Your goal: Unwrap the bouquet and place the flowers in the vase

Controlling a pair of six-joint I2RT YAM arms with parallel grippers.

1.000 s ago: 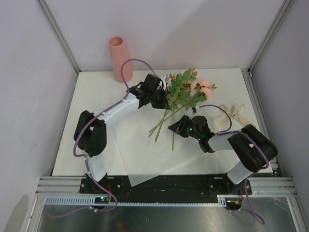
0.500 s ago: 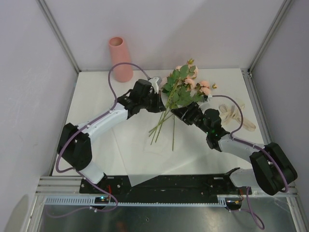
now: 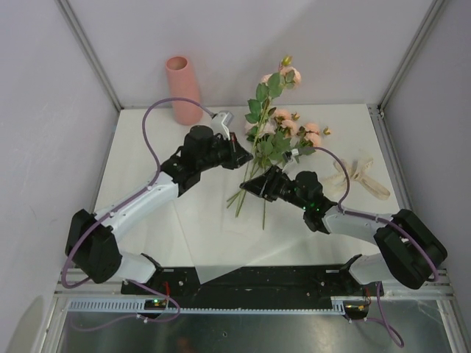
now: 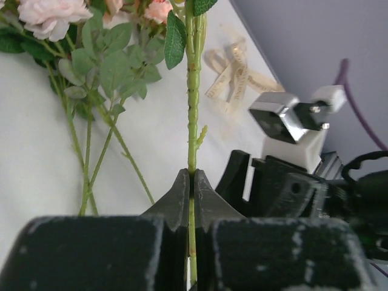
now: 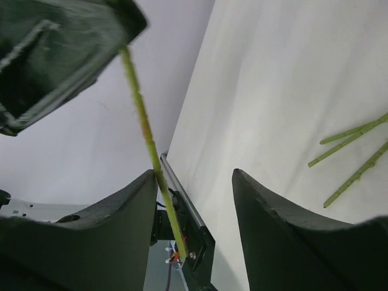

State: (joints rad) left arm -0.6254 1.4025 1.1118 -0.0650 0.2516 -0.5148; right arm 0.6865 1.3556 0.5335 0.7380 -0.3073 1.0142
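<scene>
My right gripper will hold the stem's lower end while my left gripper takes it nearer the leaves (image 4: 193, 51), because my left gripper now pinches it well below the leaves.
My left gripper (image 3: 234, 156) is shut on the green stem (image 4: 192, 121) of one pale pink flower (image 3: 288, 73) and holds it upright above the table. In the left wrist view the jaws pinch that stem (image 4: 192, 179). The other flowers (image 3: 291, 136) lie on the table, their stems (image 3: 246, 193) pointing toward the front. My right gripper (image 3: 250, 185) stands open just below and in front of the left one. In the right wrist view the held stem (image 5: 145, 142) runs down along the inner side of one finger (image 5: 115, 212). The salmon-pink vase (image 3: 184, 90) stands at the back left.
A cream ribbon (image 3: 360, 175) lies loose at the right of the table. A translucent sheet of paper (image 3: 213, 254) lies flat at the front and overhangs the near edge. Frame posts stand at the back corners.
The left gripper has lifted one flower out of the bunch and raised it upright. The right gripper has opened and swung left under the left gripper, around the stem's lower end.
</scene>
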